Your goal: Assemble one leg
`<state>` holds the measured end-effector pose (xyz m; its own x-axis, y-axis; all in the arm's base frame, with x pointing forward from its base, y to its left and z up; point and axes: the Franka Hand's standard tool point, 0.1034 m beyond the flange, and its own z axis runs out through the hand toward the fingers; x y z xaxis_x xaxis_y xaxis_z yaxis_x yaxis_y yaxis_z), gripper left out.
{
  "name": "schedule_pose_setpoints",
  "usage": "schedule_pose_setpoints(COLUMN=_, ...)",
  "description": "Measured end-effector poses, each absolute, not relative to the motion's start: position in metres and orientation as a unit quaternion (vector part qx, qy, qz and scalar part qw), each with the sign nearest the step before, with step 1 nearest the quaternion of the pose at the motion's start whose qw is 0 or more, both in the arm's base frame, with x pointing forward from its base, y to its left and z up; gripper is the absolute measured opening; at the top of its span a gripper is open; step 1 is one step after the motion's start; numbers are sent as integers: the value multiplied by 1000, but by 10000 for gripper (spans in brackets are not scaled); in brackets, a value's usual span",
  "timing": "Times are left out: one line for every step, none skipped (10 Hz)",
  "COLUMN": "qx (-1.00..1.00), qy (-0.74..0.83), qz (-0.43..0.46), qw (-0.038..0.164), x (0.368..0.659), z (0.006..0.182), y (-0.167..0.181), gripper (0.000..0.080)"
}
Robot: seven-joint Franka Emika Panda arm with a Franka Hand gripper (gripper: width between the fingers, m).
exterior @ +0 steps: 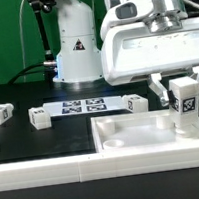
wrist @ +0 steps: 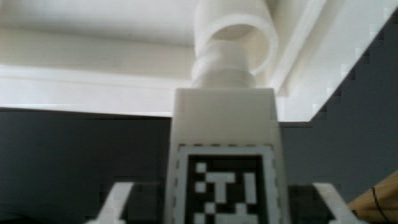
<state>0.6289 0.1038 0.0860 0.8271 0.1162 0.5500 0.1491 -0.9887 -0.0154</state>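
Note:
The leg, now held upright over the white panel, is to go upright in the white panel's recessed corner (exterior: 186, 134) (wrist: 237, 38), just inside the raised near rim. Next, my gripper lets go of it there.
My gripper (exterior: 182, 95) is shut on the leg (exterior: 183, 101), a small white post with a black-and-white tag, and holds it upright. The leg stands over the large white panel (exterior: 133, 144) near the exterior view's right, its lower end at a recessed corner (exterior: 188, 127). In the wrist view the leg (wrist: 222, 130) runs away from the gripper (wrist: 222, 206) with one fingertip (wrist: 121, 205) on either side. Its round far end (wrist: 233, 45) meets the panel (wrist: 89, 55); I cannot tell how deep it sits.
Three more small white tagged posts lie on the black table: (exterior: 1, 114), (exterior: 39, 116), (exterior: 137, 104). The marker board (exterior: 83, 105) lies behind them, in front of the arm's white base (exterior: 78, 50). The panel's raised rim (exterior: 55, 165) runs along the near side.

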Motion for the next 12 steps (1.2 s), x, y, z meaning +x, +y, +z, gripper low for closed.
schedule_pose_setpoints(qx=-954, qy=-69, qz=-291, qw=28, x=629, z=86, y=104, gripper=292)
schedule_pose_setpoints(qx=-951, qy=-70, qz=-300, qw=28, x=629, z=85, y=106, gripper=292)
schedule_pose_setpoints(qx=-948, qy=-71, qz=-310, qw=26, x=628, z=85, y=107, gripper=292)
schedule_pose_setpoints(qx=-947, qy=-72, qz=-311, qw=26, x=626, z=84, y=109, gripper=292)
schedule_pose_setpoints(qx=-948, qy=-74, qz=-309, qw=27, x=624, z=83, y=112, gripper=292)
schedule_pose_setpoints(qx=-950, qy=-76, qz=-303, qw=28, x=620, z=84, y=113, gripper=292)
schedule_pose_setpoints(qx=-950, qy=-77, qz=-300, qw=28, x=617, z=86, y=114, gripper=292)
schedule_pose_setpoints(qx=-951, qy=-79, qz=-298, qw=28, x=613, z=86, y=115, gripper=292)
schedule_pose_setpoints(qx=-952, qy=-80, qz=-295, qw=28, x=611, z=83, y=116, gripper=292)
schedule_pose_setpoints(qx=-951, qy=-80, qz=-297, qw=28, x=610, z=83, y=115, gripper=292)
schedule_pose_setpoints(qx=-951, qy=-80, qz=-297, qw=28, x=610, z=83, y=115, gripper=292)
schedule_pose_setpoints(qx=-951, qy=-80, qz=-297, qw=28, x=610, z=83, y=115, gripper=292)
